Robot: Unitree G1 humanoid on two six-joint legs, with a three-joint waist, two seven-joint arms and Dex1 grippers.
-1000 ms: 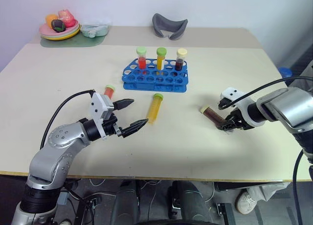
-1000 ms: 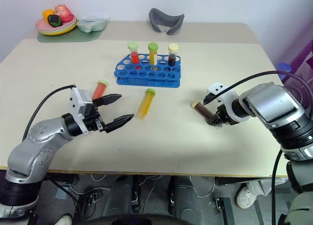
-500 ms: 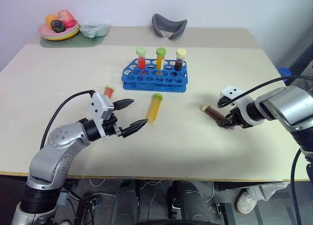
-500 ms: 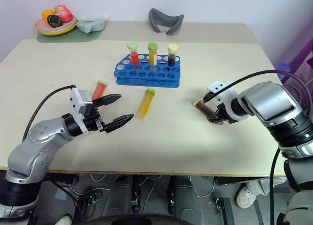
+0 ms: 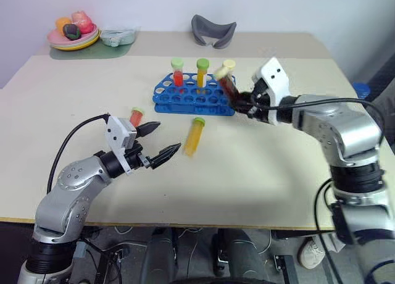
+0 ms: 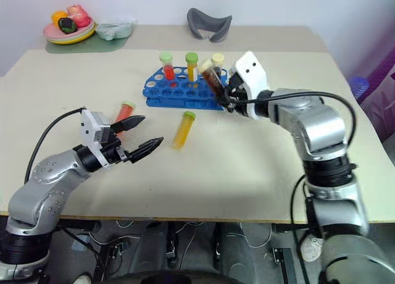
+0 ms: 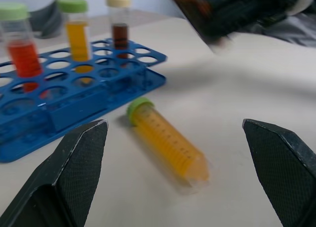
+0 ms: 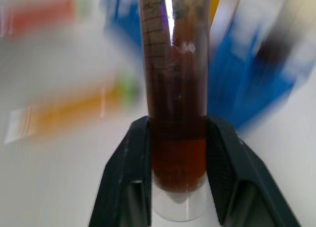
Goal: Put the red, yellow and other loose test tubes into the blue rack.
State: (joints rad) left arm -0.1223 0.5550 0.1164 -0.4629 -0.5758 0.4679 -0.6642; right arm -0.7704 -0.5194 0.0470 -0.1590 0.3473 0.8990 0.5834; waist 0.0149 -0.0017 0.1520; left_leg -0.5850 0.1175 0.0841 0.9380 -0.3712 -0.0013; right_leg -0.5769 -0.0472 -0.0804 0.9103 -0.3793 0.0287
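Next, my right gripper releases the brown test tube in the blue rack's front-row hole before the dark tube (image 5: 224, 102).
The blue rack (image 5: 194, 97) stands mid-table with a red tube (image 5: 178, 74), a yellow tube (image 5: 202, 73) and a dark tube (image 5: 229, 66) upright in its back row. My right gripper (image 5: 242, 102) is shut on a brown test tube (image 5: 227, 85), held tilted in the air at the rack's right end; the wrist view has this tube (image 8: 177, 89) between both fingers. A loose yellow tube (image 5: 194, 136) lies in front of the rack. A loose red tube (image 5: 136, 116) lies beside my left gripper (image 5: 157, 141), which hovers open near the yellow tube (image 7: 168, 143).
At the table's far left corner sit a plate of toy fruit (image 5: 74, 34) and a clear container (image 5: 118, 37) on a green mat. A grey curved object (image 5: 213, 32) lies at the back behind the rack.
My right gripper has lifted the brown tube off the table and swung it up and to the left, to the rack's right end. The left gripper has stayed where it was.
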